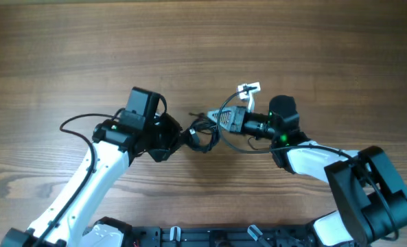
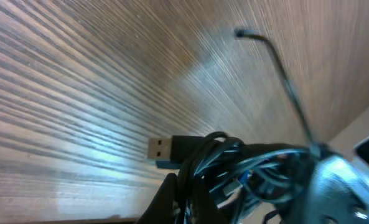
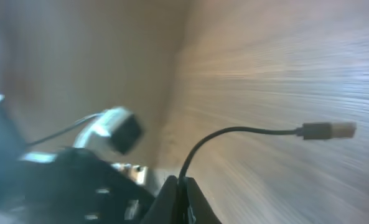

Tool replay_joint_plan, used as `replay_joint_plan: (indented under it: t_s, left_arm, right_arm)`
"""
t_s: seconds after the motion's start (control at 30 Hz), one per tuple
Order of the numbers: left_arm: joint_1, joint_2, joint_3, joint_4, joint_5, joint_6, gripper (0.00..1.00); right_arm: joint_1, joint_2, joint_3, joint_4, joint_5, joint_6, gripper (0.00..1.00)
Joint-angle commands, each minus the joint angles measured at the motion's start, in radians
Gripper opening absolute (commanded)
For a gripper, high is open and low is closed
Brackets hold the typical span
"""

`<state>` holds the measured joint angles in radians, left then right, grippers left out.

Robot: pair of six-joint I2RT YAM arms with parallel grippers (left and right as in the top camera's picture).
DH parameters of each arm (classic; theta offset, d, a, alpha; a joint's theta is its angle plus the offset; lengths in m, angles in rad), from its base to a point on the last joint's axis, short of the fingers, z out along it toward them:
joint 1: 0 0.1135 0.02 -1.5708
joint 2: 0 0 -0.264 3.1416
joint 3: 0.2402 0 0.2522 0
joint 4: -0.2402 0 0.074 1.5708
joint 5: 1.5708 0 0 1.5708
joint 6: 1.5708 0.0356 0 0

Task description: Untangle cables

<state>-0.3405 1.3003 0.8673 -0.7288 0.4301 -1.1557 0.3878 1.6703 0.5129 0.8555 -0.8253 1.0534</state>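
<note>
My left gripper has the cable bundle. It will drop the bundle on the wooden table (image 1: 172,137) under its own fingers, away from my right gripper.
The cables (image 1: 202,134) form a small knotted bundle of thin black wires at the table's middle, between my two grippers. My left gripper (image 1: 187,138) is shut on the bundle's left side. In the left wrist view its fingers (image 2: 172,200) clamp the tangle (image 2: 234,165), and a USB plug (image 2: 162,149) sticks out to the left. My right gripper (image 1: 217,119) is shut on a single strand at the bundle's right. That strand (image 3: 221,134) arcs up from the shut fingertips (image 3: 172,199) to a small plug (image 3: 327,129). A white camera mount sticks out behind the right gripper.
Bare wooden table (image 1: 203,41) lies all around. A thicker black arm cable (image 1: 79,122) loops out left of the left arm. The two arms' wrists stand well apart, with only the fingertips reaching the bundle.
</note>
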Motion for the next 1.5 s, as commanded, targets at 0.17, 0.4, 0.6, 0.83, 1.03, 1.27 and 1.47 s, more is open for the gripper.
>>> replay_joint_plan:
  t_s: [0.17, 0.4, 0.6, 0.83, 1.03, 1.27, 1.47]
  left_arm:
    - [0.023, 0.018, -0.024, 0.023, -0.193, 0.05, 0.04]
    - [0.023, 0.018, -0.024, 0.103, -0.219, 0.205, 0.04]
    - [0.029, 0.017, -0.024, 0.138, -0.219, 0.453, 0.04]
    - [0.035, 0.02, -0.024, 0.099, -0.456, 0.839, 0.1]
    - [0.035, 0.076, -0.024, 0.056, -0.5, 0.563, 1.0]
    - [0.03, 0.18, -0.138, 0.055, -0.418, -0.136, 0.76]
    - [0.026, 0.298, -0.197, 0.208, -0.425, -0.132, 0.09]
  right_arm:
    - [-0.029, -0.112, 0.165, -0.342, 0.265, -0.386, 0.05]
    - [0.014, -0.201, 0.489, -1.003, 0.435, -0.645, 0.12]
    - [0.063, -0.201, 0.502, -1.142, 0.674, -0.675, 1.0]
    - [0.064, -0.192, 0.494, -1.314, 0.561, -0.422, 0.99]
    - [0.064, -0.172, 0.493, -1.326, 0.573, -0.369, 1.0]
    - [0.064, -0.172, 0.493, -1.338, 0.582, -0.373, 1.0]
    - [0.064, -0.172, 0.493, -1.336, 0.404, -0.372, 1.0]
